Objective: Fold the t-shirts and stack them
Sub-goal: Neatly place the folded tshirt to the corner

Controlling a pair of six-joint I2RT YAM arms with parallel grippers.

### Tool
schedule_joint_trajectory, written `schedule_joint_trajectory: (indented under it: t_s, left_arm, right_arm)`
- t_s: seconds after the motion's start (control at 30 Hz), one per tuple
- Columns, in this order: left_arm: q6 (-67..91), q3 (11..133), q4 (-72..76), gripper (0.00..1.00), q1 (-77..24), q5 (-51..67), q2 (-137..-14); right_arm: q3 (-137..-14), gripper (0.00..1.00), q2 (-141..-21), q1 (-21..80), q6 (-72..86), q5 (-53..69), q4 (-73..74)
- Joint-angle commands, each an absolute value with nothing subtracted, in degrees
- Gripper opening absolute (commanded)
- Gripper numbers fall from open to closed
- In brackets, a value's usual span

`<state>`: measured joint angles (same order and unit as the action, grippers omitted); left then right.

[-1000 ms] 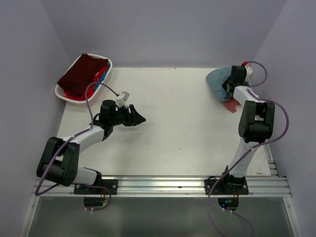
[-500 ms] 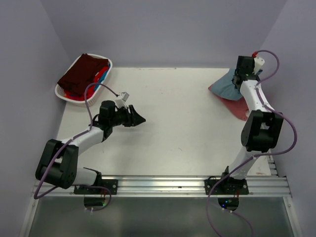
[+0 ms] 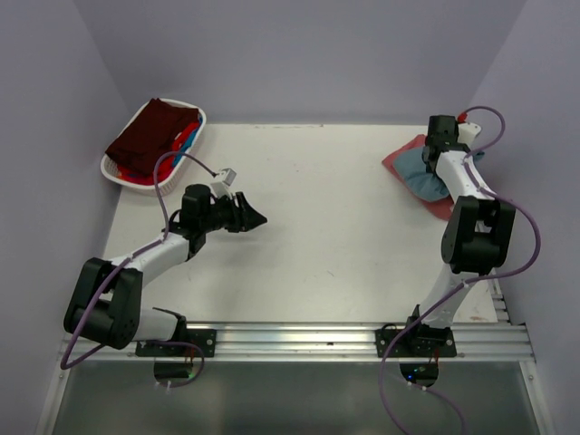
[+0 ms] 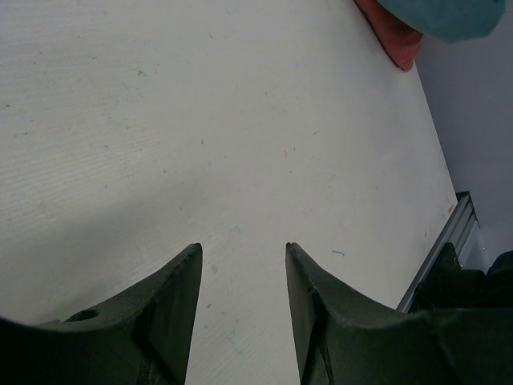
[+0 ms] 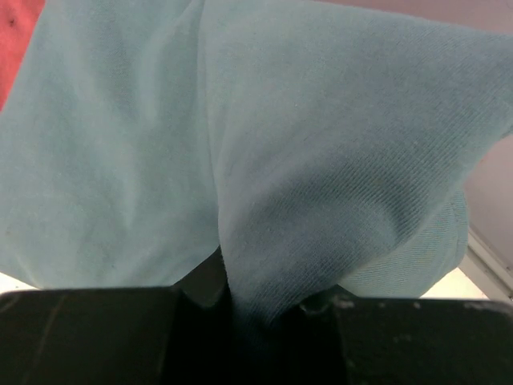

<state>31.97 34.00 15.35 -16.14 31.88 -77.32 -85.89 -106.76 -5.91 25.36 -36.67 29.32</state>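
Observation:
The teal-blue t-shirt is lying bunched and crooked on the salmon-red t-shirt, so next I will open my right gripper to let go of it, then close the fingers and push the teal-blue t-shirt (image 3: 404, 173) straight with them.
The slate teal-blue t-shirt (image 3: 423, 173) lies bunched on the salmon-red t-shirt (image 3: 400, 159) at the table's far right. My right gripper (image 3: 439, 147) is shut on a fold of the teal-blue shirt, which fills the right wrist view (image 5: 321, 160); a strip of the salmon-red shirt (image 5: 16, 40) shows at its top left. A dark maroon t-shirt (image 3: 149, 134) lies on top of bright blue and red ones in the white basket (image 3: 195, 134) at the far left. My left gripper (image 3: 257, 217) is open and empty over bare table (image 4: 240, 250); its view shows both far shirts, the teal-blue one (image 4: 449, 16) above the salmon-red one (image 4: 393, 36).
Purple walls close in the table on the left, back and right. The aluminium rail (image 3: 299, 340) with both arm bases runs along the near edge. The right arm's base (image 4: 473, 281) shows at the lower right of the left wrist view.
My right gripper has shifted a little to the right, still over the shirt pile, dragging the teal-blue shirt; more of the salmon-red shirt now shows. The left arm has barely moved.

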Motion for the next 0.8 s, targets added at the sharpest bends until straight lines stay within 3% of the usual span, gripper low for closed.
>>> schedule_joint_trajectory:
  t_s: [0.0,0.23,0.37,0.4,0.57,0.63,0.77]
  left_arm:
    - [31.7,34.2,16.5,0.49,-15.8,33.0,-76.3]
    - [31.6,34.6,16.2,0.49,-15.8,33.0,-76.6]
    - [31.6,34.7,16.1,0.49,-15.8,33.1,-76.6]
    - [31.6,34.7,16.1,0.49,-15.8,33.2,-76.6]
    - [31.8,35.3,15.9,0.49,-15.8,33.5,-76.8]
    - [31.9,35.5,16.0,0.49,-15.8,33.7,-76.9]
    - [32.3,35.6,16.5,0.49,-15.8,34.1,-77.3]
  right_arm:
    - [-88.8,0.00,-106.6,-5.9,26.2,-41.3,29.0]
    - [-88.2,0.01,-107.8,-5.9,27.3,-45.5,30.1]
    - [-92.3,0.30,-110.3,-5.9,28.2,-44.5,37.6]
    - [-94.0,0.48,-110.3,-5.9,28.7,-44.0,39.6]
    - [-83.6,0.75,-97.1,-5.3,29.5,-40.7,34.5]
    - [-81.4,0.95,-93.6,-5.3,29.5,-38.7,33.4]
    - [-78.2,0.99,-89.9,-5.3,30.0,-34.6,33.7]
